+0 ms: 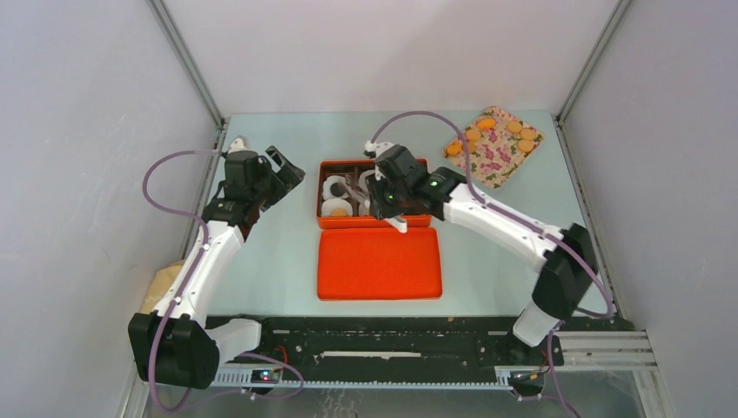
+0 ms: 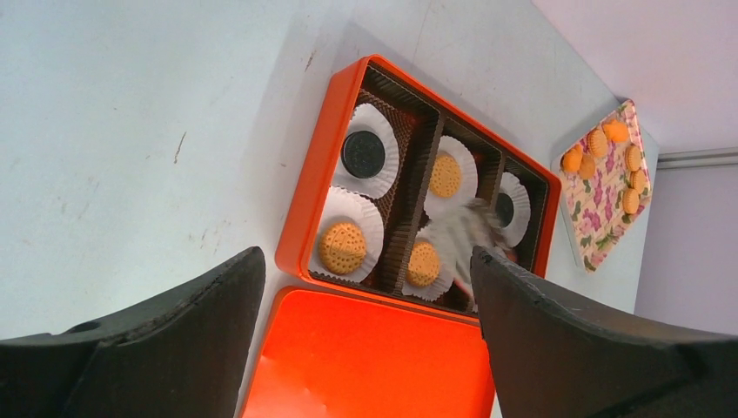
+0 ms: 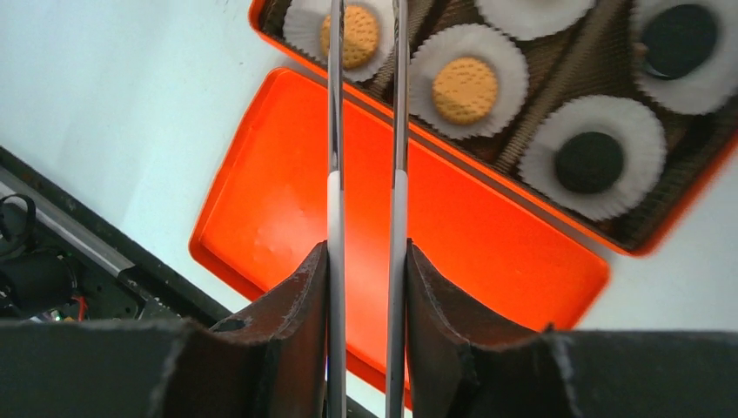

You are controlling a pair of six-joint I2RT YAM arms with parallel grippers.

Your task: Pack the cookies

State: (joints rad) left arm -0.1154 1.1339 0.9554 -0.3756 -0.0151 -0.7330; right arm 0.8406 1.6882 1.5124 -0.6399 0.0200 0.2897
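I should use my right gripper to set the metal tongs down on the bare table (image 1: pixel 459 212) next to the orange box, nearer than the floral tray.
The orange box (image 1: pixel 324 193) holds white liners with cookies. In the left wrist view it has golden cookies (image 2: pixel 341 247), (image 2: pixel 445 175), (image 2: pixel 423 263) and dark cookies (image 2: pixel 363 154), (image 2: pixel 504 209). My right gripper (image 3: pixel 366 252) is shut on metal tongs (image 3: pixel 335 131). It hovers over the box's near edge (image 1: pixel 387 205). The tong arms straddle a golden cookie (image 3: pixel 357 35), and their tips are out of view. Another golden cookie (image 3: pixel 465 90) and a dark one (image 3: pixel 589 162) lie beside them. My left gripper (image 1: pixel 283 174) is open and empty, left of the box.
The orange lid (image 1: pixel 379 263) lies flat just in front of the box. A floral tray (image 1: pixel 498 165) with several golden cookies (image 1: pixel 513 127) sits at the back right. A brown object (image 1: pixel 161 283) lies at the table's left edge by the left arm.
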